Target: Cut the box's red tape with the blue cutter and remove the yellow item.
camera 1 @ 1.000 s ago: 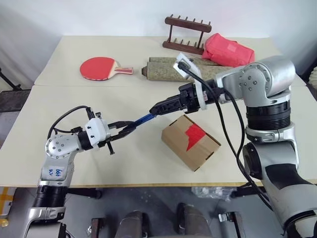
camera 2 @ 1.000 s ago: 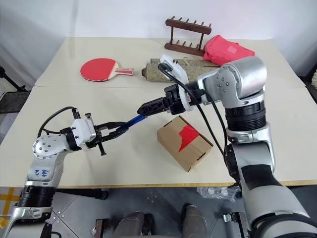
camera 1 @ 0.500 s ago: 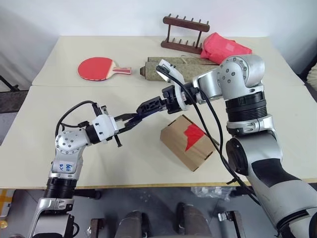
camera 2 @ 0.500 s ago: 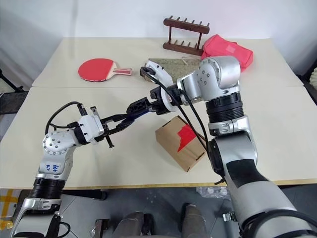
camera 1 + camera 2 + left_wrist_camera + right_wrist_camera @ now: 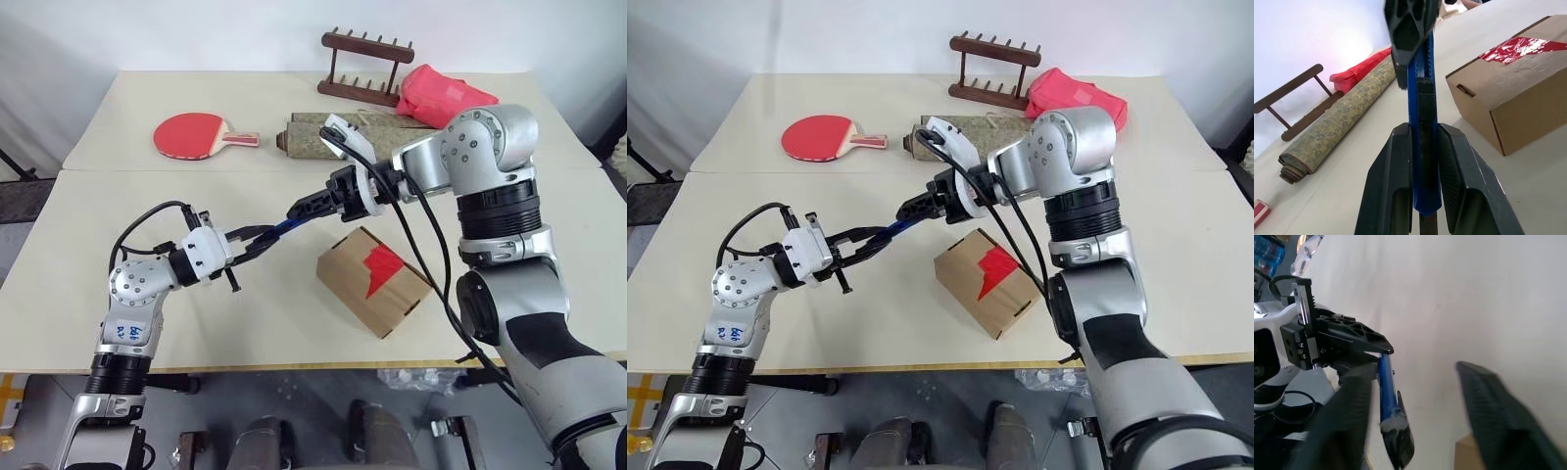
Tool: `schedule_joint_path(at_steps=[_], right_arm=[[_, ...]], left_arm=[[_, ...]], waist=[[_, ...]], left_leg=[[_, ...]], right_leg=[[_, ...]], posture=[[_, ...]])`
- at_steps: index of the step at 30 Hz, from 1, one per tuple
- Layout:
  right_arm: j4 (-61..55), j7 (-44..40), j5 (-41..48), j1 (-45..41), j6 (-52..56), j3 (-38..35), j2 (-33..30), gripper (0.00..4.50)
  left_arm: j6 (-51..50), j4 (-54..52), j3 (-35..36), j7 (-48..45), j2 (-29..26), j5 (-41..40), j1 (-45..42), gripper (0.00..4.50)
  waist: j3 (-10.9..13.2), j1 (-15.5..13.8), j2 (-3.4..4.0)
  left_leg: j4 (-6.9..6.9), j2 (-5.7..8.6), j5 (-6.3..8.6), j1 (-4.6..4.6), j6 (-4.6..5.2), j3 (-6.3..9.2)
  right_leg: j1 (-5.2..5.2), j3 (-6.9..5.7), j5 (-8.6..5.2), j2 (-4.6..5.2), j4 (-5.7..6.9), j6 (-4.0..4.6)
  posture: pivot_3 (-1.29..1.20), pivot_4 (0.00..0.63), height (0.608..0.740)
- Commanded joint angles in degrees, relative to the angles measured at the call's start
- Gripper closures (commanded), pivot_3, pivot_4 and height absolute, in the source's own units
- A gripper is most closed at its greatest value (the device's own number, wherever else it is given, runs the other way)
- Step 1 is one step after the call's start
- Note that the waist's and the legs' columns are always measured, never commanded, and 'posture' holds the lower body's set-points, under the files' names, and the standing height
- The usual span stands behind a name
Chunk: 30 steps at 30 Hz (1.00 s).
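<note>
My left gripper's fingers cover the blue cutter's blade end, so my right gripper will take the blue cutter's handle [image 5: 1393, 426] before cutting the box's red tape.
The brown box [image 5: 377, 284] lies closed on the near table, with the red tape [image 5: 382, 266] across its lid. Left of it, above the table, my left gripper [image 5: 257, 241] is shut on the blue cutter [image 5: 284, 229], which points toward my right gripper [image 5: 299, 208]. The cutter [image 5: 1421, 98] runs out between the left fingers [image 5: 1393, 186]. In the right wrist view the right gripper [image 5: 1415, 367] stands open around the cutter's [image 5: 1385, 391] far end, closer to one finger, and its fingers [image 5: 1488, 411] are blurred. The yellow item is below the table, at the far left.
On the far table lie a red paddle [image 5: 196, 134], a rolled mat [image 5: 333, 132], a wooden rack [image 5: 364, 64] and a pink-red pouch [image 5: 441, 93]. Bare tabletop lies left of and in front of the box. The table's front edge is close below the box.
The camera has shifted. Both hands have moved toward each other, with the left gripper still holding the cutter. The right gripper's fingers are in motion around the cutter's far end.
</note>
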State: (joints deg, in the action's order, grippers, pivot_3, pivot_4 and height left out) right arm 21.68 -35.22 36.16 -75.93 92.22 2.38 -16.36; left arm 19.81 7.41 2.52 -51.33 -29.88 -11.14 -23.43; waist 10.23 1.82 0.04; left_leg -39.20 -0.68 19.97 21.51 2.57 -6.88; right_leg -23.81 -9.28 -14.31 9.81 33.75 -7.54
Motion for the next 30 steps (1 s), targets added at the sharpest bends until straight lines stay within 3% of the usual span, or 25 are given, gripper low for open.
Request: schedule_joint_path(at_steps=[1,4,11,20,29,30], right_arm=[[-2.55,-1.33,1.00,0.19,0.28,1.30,-0.79,3.50],[-3.11,-2.06,1.14,0.46,0.19,1.73,-0.59,4.35],[-8.39,-5.25,0.61,2.43,-6.40,5.36,-1.85,4.34],[-7.97,-7.35,-0.06,2.10,-7.21,8.31,-2.55,1.46],[-2.54,-7.41,-1.42,-0.19,-6.95,7.83,-1.36,1.46],[-2.20,-7.31,-1.52,-0.32,-7.02,7.53,-1.22,1.63]], left_arm=[[0.37,-1.72,0.63,0.51,-0.40,-1.34,-0.72,4.09],[0.33,-1.75,0.58,0.59,-0.49,-1.38,-0.73,4.09],[0.33,-1.94,0.64,0.57,-0.63,-1.44,-0.39,4.09],[0.66,-2.17,0.36,0.49,-0.77,-1.32,-0.14,4.09],[0.98,-2.24,0.33,0.43,-0.79,-1.31,0.06,4.09],[0.91,-2.34,0.31,0.42,-0.78,-1.34,0.14,4.09]], waist=[[0.00,0.00,0.00],[0.00,-0.01,0.00],[0.00,-0.09,0.00],[0.00,-0.04,0.00],[0.00,-0.04,0.00],[0.00,-0.05,0.00]], left_leg=[[0.00,0.00,0.00,0.00,0.00,0.00],[0.00,-0.01,0.00,0.00,0.00,0.01],[0.00,-0.01,0.01,0.00,-0.01,0.02],[0.00,-0.02,0.01,0.01,-0.02,0.00],[0.00,-0.02,0.01,0.01,-0.02,0.00],[0.00,-0.02,0.01,0.01,-0.02,0.00]], right_leg=[[0.00,0.00,0.00,0.00,0.00,0.00],[0.00,-0.01,0.00,-0.01,0.00,0.00],[0.00,-0.01,0.00,-0.01,-0.01,0.00],[0.00,0.00,0.00,-0.02,-0.02,0.00],[0.00,-0.01,0.00,-0.02,-0.03,0.00],[0.00,-0.01,0.00,-0.01,-0.02,0.00]], posture=[[0.00,0.150,0.740],[0.00,0.150,0.740],[0.00,0.150,0.740],[0.00,0.150,0.740],[0.00,0.150,0.740],[0.00,0.150,0.740]])
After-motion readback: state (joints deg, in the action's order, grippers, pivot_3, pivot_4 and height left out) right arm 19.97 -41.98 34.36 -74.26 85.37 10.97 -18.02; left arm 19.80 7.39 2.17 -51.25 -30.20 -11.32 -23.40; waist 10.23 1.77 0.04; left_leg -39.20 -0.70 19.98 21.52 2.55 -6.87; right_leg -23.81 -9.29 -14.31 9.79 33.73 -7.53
